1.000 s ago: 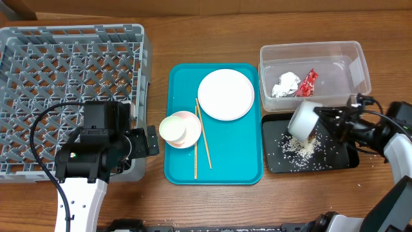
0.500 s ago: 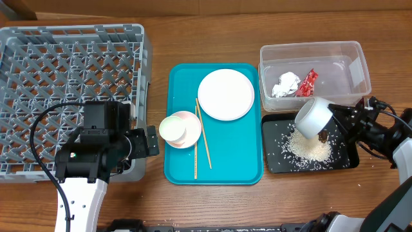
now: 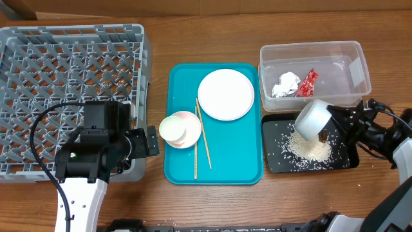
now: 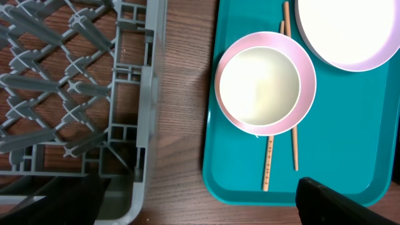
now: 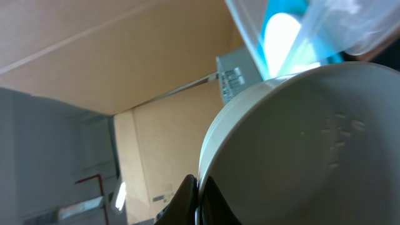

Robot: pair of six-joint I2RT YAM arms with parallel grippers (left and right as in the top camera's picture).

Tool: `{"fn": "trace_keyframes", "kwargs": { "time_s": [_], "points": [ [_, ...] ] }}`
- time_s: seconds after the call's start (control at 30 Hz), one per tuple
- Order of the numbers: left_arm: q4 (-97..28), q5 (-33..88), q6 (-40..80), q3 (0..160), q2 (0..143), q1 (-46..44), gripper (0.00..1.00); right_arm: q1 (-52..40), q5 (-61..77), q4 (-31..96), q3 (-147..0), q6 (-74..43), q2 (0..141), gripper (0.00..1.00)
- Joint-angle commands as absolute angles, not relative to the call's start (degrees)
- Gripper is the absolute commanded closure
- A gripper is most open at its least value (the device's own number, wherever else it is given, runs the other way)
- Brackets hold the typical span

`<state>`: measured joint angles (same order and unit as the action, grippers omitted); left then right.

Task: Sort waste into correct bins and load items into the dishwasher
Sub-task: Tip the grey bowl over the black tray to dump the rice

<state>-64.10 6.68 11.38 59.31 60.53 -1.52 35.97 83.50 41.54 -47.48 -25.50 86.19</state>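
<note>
My right gripper will set the pale bowl, now upside down over the black tray, down on the white plate (image 3: 225,95) (image 5: 281,40) on the teal tray.
My right gripper (image 3: 335,122) is shut on the rim of a pale bowl (image 3: 312,118), tipped upside down over the flat black tray (image 3: 277,161); its inside fills the lower right of the right wrist view (image 5: 312,144). Loose white rice (image 3: 308,147) with a small brown scrap (image 3: 323,136) lies on the black tray. The clear tub (image 3: 314,51) holds a crumpled white napkin (image 3: 286,84) and a red wrapper (image 3: 307,82). On the teal tray (image 3: 222,167) are a white plate (image 3: 225,94), a small white cup in a pink-and-white bowl (image 3: 179,129) and chopsticks (image 3: 201,138). My left gripper (image 3: 151,140) is open and empty beside the grey dish rack (image 3: 64,64).
The dish rack's corner (image 4: 140,125) and the teal tray's edge (image 4: 212,181) sit close together in the left wrist view, with a strip of wooden table between. The clear tub stands just behind the black tray.
The right gripper moved the tipped bowl right and slightly back over the black tray. The rice pile under it grew and the brown scrap now lies there. The left arm stayed still.
</note>
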Motion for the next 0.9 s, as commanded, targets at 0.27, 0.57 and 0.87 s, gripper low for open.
{"fn": "trace_keyframes", "kwargs": {
  "time_s": [0.27,0.57,0.87],
  "points": [
    [-64.0,7.1,9.9,60.6,60.7,-1.5,0.00,35.3,87.9,39.4,-47.6,-11.6,85.1,0.96],
    [-63.8,7.1,9.9,60.6,60.7,-1.5,0.00,35.2,77.0,41.5,-47.6,-11.6,85.1,0.96],
    [-63.7,7.1,9.9,60.6,60.7,-1.5,0.00,27.7,70.8,50.2,-50.6,-4.0,83.8,0.96]
  ]
}}
